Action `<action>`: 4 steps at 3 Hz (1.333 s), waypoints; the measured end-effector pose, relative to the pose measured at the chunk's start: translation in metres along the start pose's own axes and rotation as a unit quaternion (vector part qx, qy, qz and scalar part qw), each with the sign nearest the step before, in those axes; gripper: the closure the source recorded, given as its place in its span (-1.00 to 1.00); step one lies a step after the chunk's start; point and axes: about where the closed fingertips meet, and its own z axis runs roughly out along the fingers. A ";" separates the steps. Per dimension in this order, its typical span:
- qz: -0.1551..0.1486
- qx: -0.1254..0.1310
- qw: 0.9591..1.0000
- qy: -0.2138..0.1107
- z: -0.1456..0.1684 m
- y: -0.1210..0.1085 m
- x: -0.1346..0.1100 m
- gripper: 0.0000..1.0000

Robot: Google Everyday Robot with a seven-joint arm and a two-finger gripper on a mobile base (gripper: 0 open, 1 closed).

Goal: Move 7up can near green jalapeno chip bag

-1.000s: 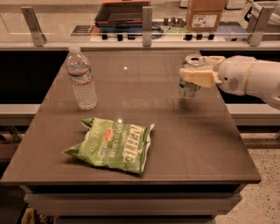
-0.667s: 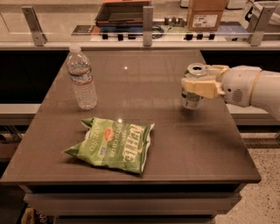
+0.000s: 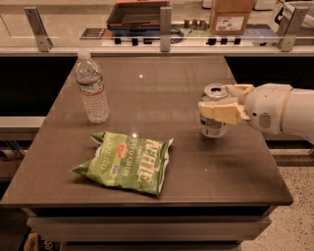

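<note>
Next, I set the 7up can on the brown table (image 3: 196,149) beside the green jalapeno chip bag's corner nearest my gripper.
The 7up can (image 3: 213,126) is a small silver-and-green can with a pull-tab top, upright at the right side of the brown table (image 3: 162,83). My gripper (image 3: 216,103) comes in from the right on a white arm and is shut on the can, its cream fingers (image 3: 219,112) clamped around the can's upper half. The green jalapeno chip bag (image 3: 125,162) lies flat near the table's front left, light green with white "Kettle" lettering. The can is well to the right of the bag, with bare table between them.
A clear plastic water bottle (image 3: 91,87) stands upright at the back left of the table. A railing with metal posts (image 3: 165,22) runs behind the table, with a cardboard box (image 3: 231,15) and a dark tray (image 3: 140,12) beyond. The table's right edge is just under my arm.
My gripper has moved with the can forward, toward the table's front, and slightly left. The bag and the bottle have not moved.
</note>
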 end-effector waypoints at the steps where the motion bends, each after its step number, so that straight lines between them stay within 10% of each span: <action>1: 0.002 -0.007 1.000 0.015 0.001 0.013 0.004 1.00; 4: -0.014 -0.039 0.999 0.009 0.019 0.056 0.022 1.00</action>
